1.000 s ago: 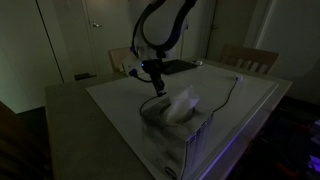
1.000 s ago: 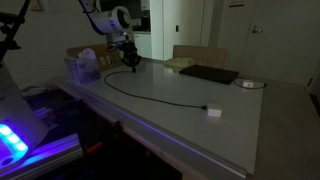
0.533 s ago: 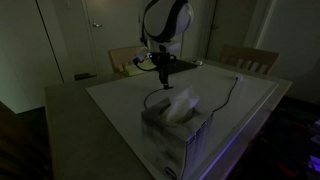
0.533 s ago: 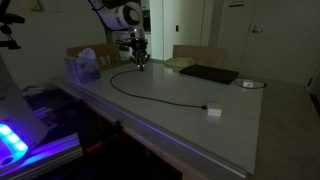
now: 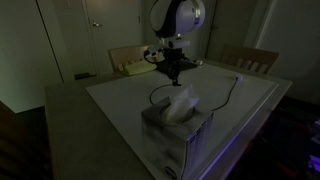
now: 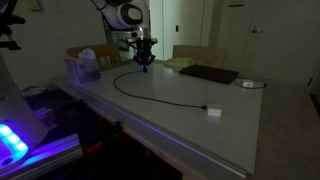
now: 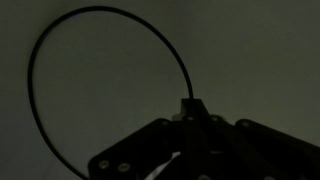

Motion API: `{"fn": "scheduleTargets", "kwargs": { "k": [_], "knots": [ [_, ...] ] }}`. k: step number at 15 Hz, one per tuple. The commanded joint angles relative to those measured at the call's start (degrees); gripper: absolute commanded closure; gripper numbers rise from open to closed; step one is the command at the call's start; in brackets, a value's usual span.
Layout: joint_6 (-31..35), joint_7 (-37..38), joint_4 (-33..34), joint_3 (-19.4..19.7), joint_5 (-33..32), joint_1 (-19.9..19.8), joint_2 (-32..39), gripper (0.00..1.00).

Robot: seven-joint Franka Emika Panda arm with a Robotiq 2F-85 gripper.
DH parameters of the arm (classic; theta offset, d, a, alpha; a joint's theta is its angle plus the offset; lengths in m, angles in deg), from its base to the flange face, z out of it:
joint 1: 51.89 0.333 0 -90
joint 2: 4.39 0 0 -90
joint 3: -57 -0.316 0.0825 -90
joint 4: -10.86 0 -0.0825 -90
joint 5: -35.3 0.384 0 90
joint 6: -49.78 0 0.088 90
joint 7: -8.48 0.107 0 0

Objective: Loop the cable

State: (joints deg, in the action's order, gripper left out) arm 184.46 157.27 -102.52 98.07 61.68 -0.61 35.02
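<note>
My gripper is going to let go of the cable's end on the pale table (image 5: 187, 84) just behind the tissue box.
The cable (image 6: 160, 97) is a thin black cord lying on the pale table, ending in a small light plug (image 6: 212, 110) near the front edge. Its other end rises to my gripper (image 6: 145, 64), which is shut on it above the table. In an exterior view the cord (image 5: 232, 92) runs behind the tissue box and up to the gripper (image 5: 171, 76). In the wrist view the cable (image 7: 60, 40) curves in a wide arc and ends between the closed fingers (image 7: 192, 108).
A tissue box (image 5: 178, 128) stands on the table; it also shows at the far left (image 6: 84, 68). A flat dark pad (image 6: 208, 74) and a small white plug (image 6: 249, 84) lie further back. Chairs (image 5: 250, 58) stand behind the table.
My gripper has moved along the table away from the tissue box, carrying the cable end with it, and the cord's curve has followed.
</note>
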Motion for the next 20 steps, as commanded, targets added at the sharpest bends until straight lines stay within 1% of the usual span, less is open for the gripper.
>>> {"fn": "scheduleTargets", "kwargs": {
  "k": [1,2,3,6,7,10,11,12,13,15,16,20],
  "knots": [
    [0.0,0.0,0.0,-0.1,0.0,0.0,0.0,0.99],
    [-1.2,0.4,0.6,2.1,2.0,1.7,1.8,0.99],
    [-2.5,0.2,0.8,6.7,7.1,5.2,4.9,0.99],
    [-6.5,0.4,-0.2,16.4,19.9,11.6,11.9,0.99],
    [-9.1,0.3,-1.2,20.0,24.1,14.1,14.3,0.99],
    [-17.8,0.3,-3.4,28.1,36.5,19.2,23.2,0.99],
    [-20.4,0.3,-4.2,29.4,39.7,19.8,25.4,0.99],
    [-22.8,0.3,-4.8,30.5,42.3,20.4,27.4,0.82],
    [-25.3,0.4,-5.5,31.9,44.6,21.2,29.4,0.70],
    [-28.7,0.4,-6.3,33.4,48.0,22.0,32.7,0.57],
    [-29.8,0.4,-6.4,33.8,49.2,22.0,34.0,0.49],
    [-32.4,0.4,-6.1,35.5,49.6,22.5,36.9,0.21]
  ]
}}
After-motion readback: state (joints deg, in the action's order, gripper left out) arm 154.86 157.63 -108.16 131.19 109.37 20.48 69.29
